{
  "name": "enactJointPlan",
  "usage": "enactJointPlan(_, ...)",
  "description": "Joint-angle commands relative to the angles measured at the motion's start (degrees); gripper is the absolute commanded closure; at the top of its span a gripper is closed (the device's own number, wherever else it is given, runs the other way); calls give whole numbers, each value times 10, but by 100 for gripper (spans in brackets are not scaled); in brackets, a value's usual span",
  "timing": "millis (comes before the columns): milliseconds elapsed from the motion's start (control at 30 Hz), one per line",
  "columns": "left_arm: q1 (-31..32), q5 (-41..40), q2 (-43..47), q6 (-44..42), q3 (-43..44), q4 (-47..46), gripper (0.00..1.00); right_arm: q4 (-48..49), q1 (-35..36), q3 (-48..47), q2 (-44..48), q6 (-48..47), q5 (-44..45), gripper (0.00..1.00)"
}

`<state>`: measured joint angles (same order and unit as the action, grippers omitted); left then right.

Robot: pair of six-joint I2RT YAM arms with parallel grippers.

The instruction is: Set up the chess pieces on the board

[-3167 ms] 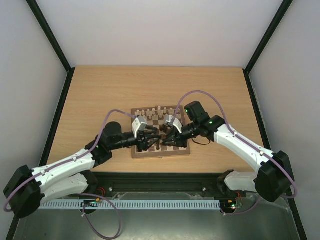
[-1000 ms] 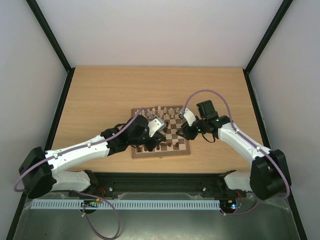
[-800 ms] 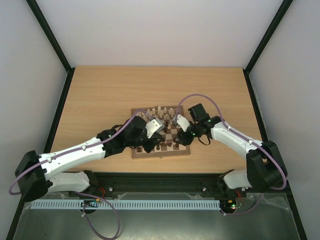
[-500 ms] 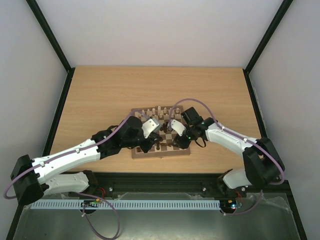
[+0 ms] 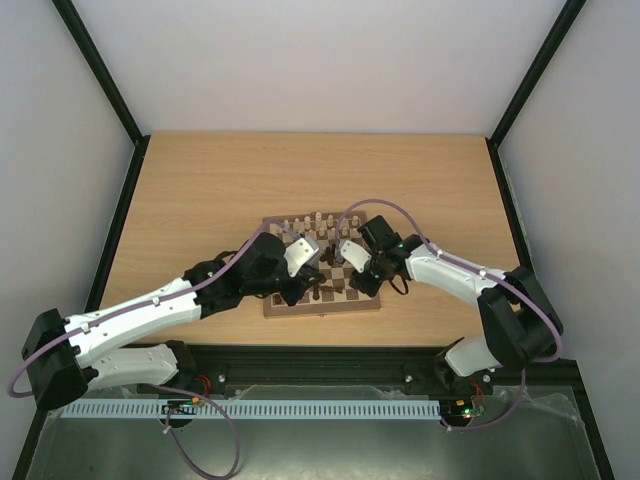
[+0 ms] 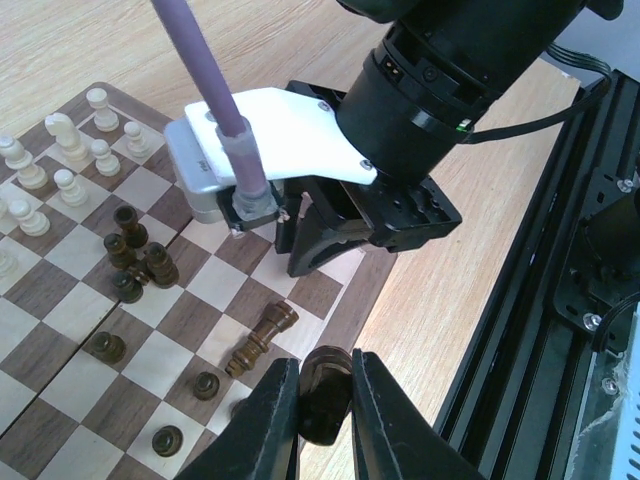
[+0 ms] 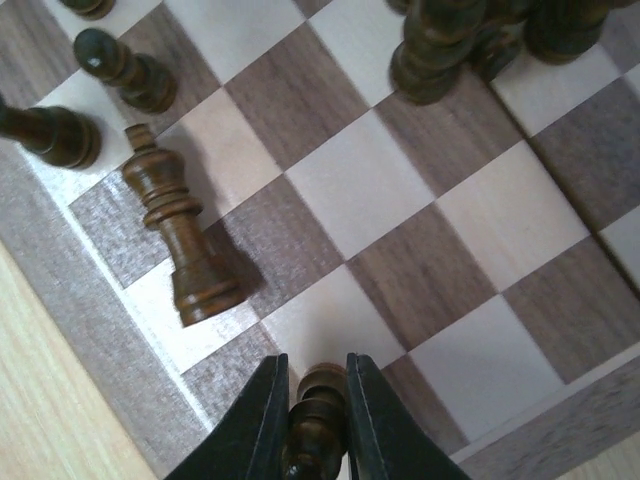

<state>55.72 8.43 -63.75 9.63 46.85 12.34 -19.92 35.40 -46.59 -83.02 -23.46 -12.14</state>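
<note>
My left gripper is going to let go of the dark chess piece on the dark near-row square (image 5: 353, 295) (image 6: 315, 293) between the toppled king and the pale corner square.
The board (image 5: 372, 300) lies mid-table, with pale chess pieces (image 5: 310, 222) along its far row. My left gripper (image 6: 322, 362) is shut on a dark chess piece (image 6: 322, 405) above the board's near border. My right gripper (image 7: 313, 365) is shut on another dark piece (image 7: 318, 412), which stands upright at the board's edge. A dark king (image 7: 178, 235) lies toppled just beyond it, and shows too as the fallen piece (image 6: 262, 340) in the left wrist view. In the top view the left gripper (image 5: 316, 292) and right gripper (image 5: 352, 285) nearly meet over the near rows.
A cluster of dark pieces (image 6: 135, 265) stands mid-board, with other dark pieces (image 6: 165, 438) on near squares. Pale pieces (image 6: 60, 150) fill the far corner. A black rail (image 6: 560, 300) runs along the table's near edge. Black frame posts (image 5: 110, 90) flank the table.
My right arm swung left over the board's near rows, and its jaws closed on a dark piece. The left arm, still gripping its piece, drew back slightly.
</note>
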Motion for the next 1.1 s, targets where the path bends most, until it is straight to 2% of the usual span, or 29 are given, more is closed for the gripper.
enactJointPlan(0,10,-1,-13,1,-9,-17,89,12,4,-19,-19,19,55,89)
enactJointPlan(100,18,-3,-35,-3,-8,-28,89,20,4,-28,-30,25,65,87)
enactJointPlan(233,32,-17,-69,-15,3,-34,89,16,1,-31,-18,36,48,67)
enactJointPlan(400,58,-48,-119,-40,28,-27,89,0,-64,-40,39,57,-55,55)
enactJointPlan(500,71,-56,-145,-50,36,-32,89,-13,-103,-42,68,64,-122,53)
enactJointPlan(600,84,-62,-176,-56,49,-37,89,-12,-124,-43,89,77,-143,52)
enactJointPlan(833,103,-88,-266,-63,104,-40,89,23,-155,-34,104,108,-75,51)
enactJointPlan(1067,105,-94,-334,-60,147,-35,89,30,-171,-30,108,115,-59,51)
